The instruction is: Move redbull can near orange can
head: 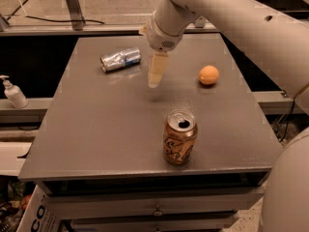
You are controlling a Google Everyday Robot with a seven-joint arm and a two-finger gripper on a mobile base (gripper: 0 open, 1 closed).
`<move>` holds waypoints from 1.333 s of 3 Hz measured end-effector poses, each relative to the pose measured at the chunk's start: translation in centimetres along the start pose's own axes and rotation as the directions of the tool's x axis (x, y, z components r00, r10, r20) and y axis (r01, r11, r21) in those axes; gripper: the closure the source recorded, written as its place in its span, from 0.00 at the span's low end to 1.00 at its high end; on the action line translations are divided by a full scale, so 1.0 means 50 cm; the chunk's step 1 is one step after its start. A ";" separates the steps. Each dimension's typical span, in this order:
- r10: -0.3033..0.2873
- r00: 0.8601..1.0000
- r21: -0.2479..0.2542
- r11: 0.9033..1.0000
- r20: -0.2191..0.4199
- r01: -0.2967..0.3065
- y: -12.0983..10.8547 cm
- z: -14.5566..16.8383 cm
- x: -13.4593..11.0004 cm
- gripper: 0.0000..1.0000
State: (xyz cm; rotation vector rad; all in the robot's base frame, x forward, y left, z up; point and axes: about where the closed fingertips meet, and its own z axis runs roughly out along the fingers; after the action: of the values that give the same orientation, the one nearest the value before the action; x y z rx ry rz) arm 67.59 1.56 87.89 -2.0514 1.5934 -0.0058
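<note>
Next, I close my gripper around the end (133,56) of the redbull can that faces the orange fruit.
The redbull can (120,59), slim, silver with blue markings, lies on its side at the back left of the grey table (96,129). The orange can (179,137), orange-brown with dark swirls and an open silver top, stands upright near the table's front edge. My gripper (155,76) hangs from the white arm above the table's middle back, just right of the redbull can and not touching it. It holds nothing.
A round orange fruit (208,75) sits at the table's right. A white pump bottle (13,93) stands on a ledge left of the table. My white arm (231,18) crosses the upper right. Drawers sit below the table's front edge.
</note>
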 end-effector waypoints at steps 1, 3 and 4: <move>-0.002 1.000 0.046 0.999 -0.007 0.002 -0.041 0.047 -0.022 0.00; 0.089 0.996 0.056 0.994 0.023 -0.091 -0.106 0.128 -0.048 0.00; 0.138 0.990 0.052 0.989 0.036 -0.139 -0.133 0.151 -0.050 0.00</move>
State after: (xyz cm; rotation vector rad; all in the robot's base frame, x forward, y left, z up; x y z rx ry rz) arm 75.23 7.93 84.98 -1.8869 1.6943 0.0336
